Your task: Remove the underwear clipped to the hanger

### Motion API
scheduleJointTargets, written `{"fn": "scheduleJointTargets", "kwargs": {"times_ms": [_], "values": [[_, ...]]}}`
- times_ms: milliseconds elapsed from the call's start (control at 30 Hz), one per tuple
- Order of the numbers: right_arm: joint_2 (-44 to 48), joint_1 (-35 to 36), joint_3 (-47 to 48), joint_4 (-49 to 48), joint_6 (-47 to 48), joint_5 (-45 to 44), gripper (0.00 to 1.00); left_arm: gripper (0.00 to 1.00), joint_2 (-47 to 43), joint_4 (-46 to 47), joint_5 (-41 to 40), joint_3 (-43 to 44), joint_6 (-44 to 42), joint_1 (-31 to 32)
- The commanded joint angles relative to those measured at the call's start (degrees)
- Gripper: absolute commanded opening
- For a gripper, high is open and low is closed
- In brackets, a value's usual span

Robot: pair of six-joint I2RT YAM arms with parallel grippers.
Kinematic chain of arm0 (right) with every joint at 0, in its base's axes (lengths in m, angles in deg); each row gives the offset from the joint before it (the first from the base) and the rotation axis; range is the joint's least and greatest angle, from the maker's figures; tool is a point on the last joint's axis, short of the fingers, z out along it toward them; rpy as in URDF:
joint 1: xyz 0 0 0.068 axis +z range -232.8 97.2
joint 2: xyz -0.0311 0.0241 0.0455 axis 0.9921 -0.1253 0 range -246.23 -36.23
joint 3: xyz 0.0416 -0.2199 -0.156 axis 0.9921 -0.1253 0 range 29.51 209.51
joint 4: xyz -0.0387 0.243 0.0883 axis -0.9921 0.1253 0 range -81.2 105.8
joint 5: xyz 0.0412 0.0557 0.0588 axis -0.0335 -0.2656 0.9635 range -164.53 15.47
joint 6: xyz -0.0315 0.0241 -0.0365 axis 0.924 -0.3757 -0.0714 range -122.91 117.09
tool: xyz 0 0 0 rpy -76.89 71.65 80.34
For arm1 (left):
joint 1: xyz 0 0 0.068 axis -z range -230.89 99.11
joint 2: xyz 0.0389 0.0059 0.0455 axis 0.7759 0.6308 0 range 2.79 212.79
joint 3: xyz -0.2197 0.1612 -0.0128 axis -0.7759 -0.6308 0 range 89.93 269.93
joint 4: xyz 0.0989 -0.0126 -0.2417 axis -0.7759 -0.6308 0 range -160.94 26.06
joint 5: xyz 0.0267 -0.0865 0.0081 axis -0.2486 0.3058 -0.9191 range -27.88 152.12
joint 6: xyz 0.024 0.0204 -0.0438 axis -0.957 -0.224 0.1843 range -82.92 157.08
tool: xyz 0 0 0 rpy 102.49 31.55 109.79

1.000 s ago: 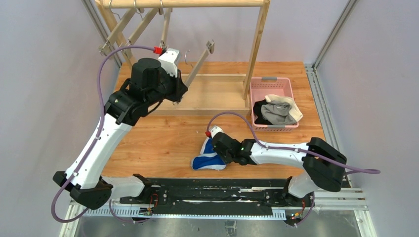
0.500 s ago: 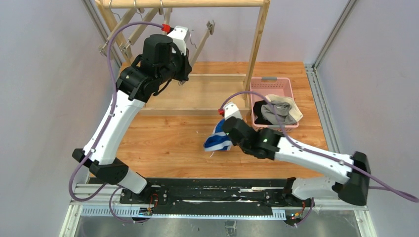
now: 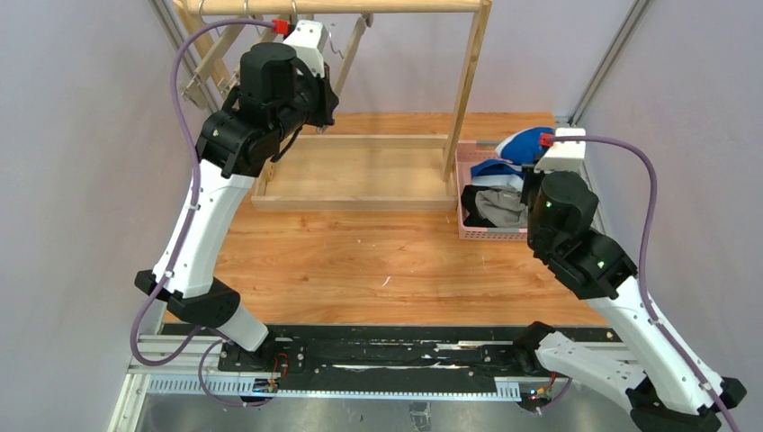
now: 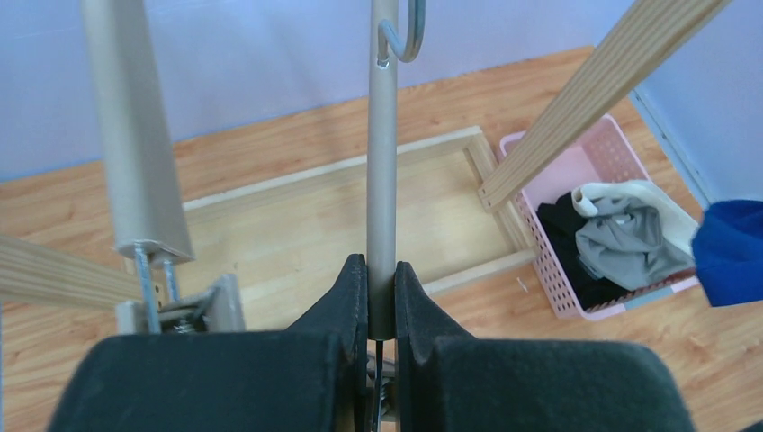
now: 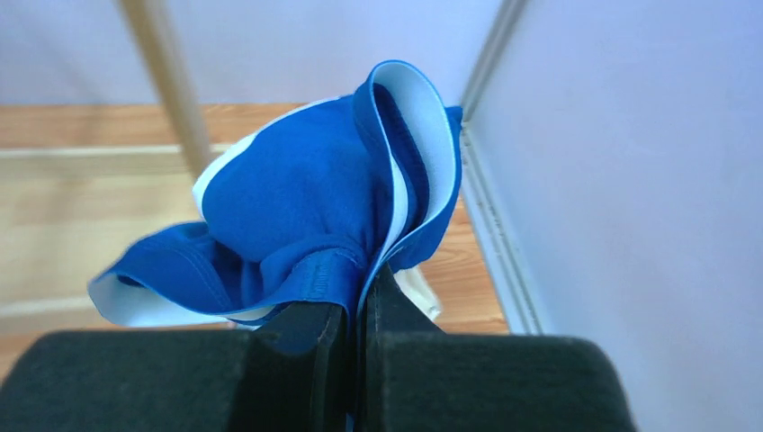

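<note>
Next, my right gripper lets go of the bright blue underwear in the pink basket (image 3: 493, 177), behind the grey underwear.
The bright blue underwear (image 3: 515, 146) with white trim hangs bunched from my right gripper (image 3: 538, 158), which is shut on it above the far end of the pink basket (image 3: 490, 234). In the right wrist view the jaws (image 5: 358, 306) pinch the blue cloth (image 5: 297, 207). The black underwear (image 4: 562, 216) and the grey underwear (image 4: 625, 245) lie in the basket (image 4: 551, 279). My left gripper (image 4: 381, 288) is shut on the bare bar of a wooden hanger (image 4: 382, 162), high by the rack's rail (image 3: 342, 6). No cloth shows on that hanger.
A wooden rack stands at the back, with a post (image 3: 468, 90) and a floor frame (image 3: 360, 202). Other clip hangers (image 3: 211, 54) hang at the rail's left. A cream cloth (image 4: 630, 192) lies in the basket. The wall and a metal rail (image 3: 576, 135) are right of the basket.
My right gripper lifted the blue underwear off the table's middle and carried it right and back, over the basket. My left gripper rose toward the rail with the hanger.
</note>
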Motion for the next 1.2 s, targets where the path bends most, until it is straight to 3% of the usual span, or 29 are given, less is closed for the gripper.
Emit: {"fn": "scheduleJointTargets", "kwargs": {"times_ms": [0,533,900,1167], "values": [[0.05,-6.87,-3.29,-8.52,5.77,-1.41,0.00,0.00,1.31,3.81,0.26,2.24,1.07,-1.91],[-6.83,-27.83,-8.84,-12.17,1.81,15.46,0.00,0.00,3.50,6.87,3.90,8.94,1.35,-6.19],[-13.94,-30.88,-10.35,-12.40,-0.76,19.72,0.00,0.00,6.55,8.65,4.32,10.61,0.64,-6.99],[-16.28,-31.38,-12.10,-13.84,-1.29,22.05,0.00,0.00,13.39,5.12,7.06,19.57,-0.67,-9.29]]}}
